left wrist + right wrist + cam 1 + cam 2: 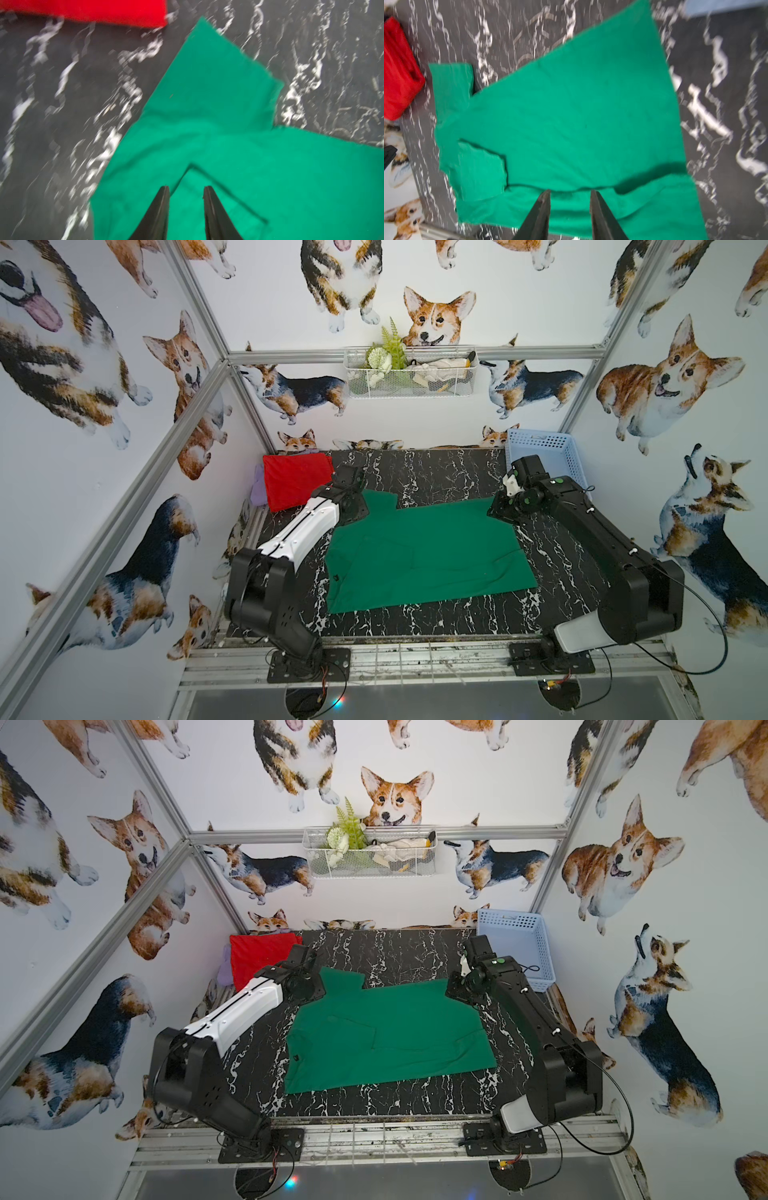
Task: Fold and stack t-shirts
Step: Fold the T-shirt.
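The next move for my right gripper is to go to the dark green t-shirt's back corner (491,500) (640,8), nearest the pale blue basket, and close there.
A dark green t-shirt (424,551) (386,1036) lies spread on the black marbled table, one sleeve (218,68) pointing toward the back and the other sleeve (479,170) folded onto the body. A bright red t-shirt (295,481) (257,957) lies folded at the back left corner. My left gripper (186,187) hovers over the green shirt's left end near the sleeve, jaws apart, nothing between them. Over the shirt's right end my right gripper (570,191) stands open too, above a fold line. In the top views the wrists (353,506) (505,508) hide the fingers.
A pale blue perforated basket (544,452) (515,936) stands at the back right corner, just behind the right arm. A lilac cloth (258,489) shows under the red shirt. A white wire basket (411,377) hangs on the back wall. Walls close in three sides.
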You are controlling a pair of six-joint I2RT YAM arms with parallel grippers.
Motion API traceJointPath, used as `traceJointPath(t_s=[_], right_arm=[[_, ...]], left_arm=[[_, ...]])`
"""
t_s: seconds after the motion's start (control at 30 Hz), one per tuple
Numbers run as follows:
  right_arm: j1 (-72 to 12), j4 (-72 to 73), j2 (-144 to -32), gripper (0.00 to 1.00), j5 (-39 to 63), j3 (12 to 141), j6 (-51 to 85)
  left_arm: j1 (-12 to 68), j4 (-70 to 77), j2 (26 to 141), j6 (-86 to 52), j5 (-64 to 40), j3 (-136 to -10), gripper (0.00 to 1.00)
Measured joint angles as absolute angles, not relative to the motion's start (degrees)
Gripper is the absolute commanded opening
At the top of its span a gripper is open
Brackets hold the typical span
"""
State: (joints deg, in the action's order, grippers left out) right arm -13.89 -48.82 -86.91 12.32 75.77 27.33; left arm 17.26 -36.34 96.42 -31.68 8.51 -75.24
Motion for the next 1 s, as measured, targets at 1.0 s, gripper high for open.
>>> traceJointPath(t_s=[1.0], right_arm=[[-10.00, -66.17, -136.22, 0.38, 7.27, 128.27, 20.71]], left_arm=[[9.67, -53.98, 143.41, -18.65, 4.86, -128.25, 0.30]])
